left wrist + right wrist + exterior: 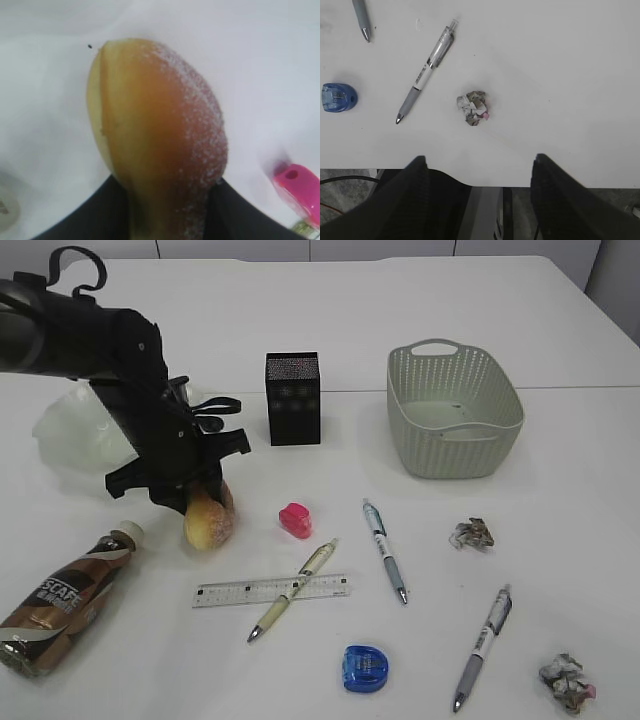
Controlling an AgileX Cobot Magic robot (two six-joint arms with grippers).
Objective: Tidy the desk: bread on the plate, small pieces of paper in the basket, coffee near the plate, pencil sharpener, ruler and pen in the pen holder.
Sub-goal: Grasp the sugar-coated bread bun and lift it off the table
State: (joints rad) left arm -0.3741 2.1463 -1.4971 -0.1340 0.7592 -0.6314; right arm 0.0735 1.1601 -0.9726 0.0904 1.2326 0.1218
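My left gripper needs to release the bread roll inside the pale plate [106,436], a little off the plate's middle toward the coffee bottle.
My left gripper [193,492] is shut on a sugar-dusted bread roll [211,521] and holds it at the table surface; whether it touches the table I cannot tell. The roll fills the left wrist view [155,130] between the jaws [167,205]. The pale translucent plate [72,435] lies behind the arm at the far left. A coffee bottle [62,597] lies on its side at the front left. My right gripper [480,160] is open and empty over the table's front edge, near a crumpled paper ball [473,107]. It is out of the exterior view.
A black pen holder [292,398] and a green basket [453,412] stand at the back. Scattered in front are a pink sharpener [295,519], a blue sharpener [366,667], a ruler [230,592] with a beige pen [310,567] across it, two more pens [385,550] [483,645], and paper balls [472,533] [567,681].
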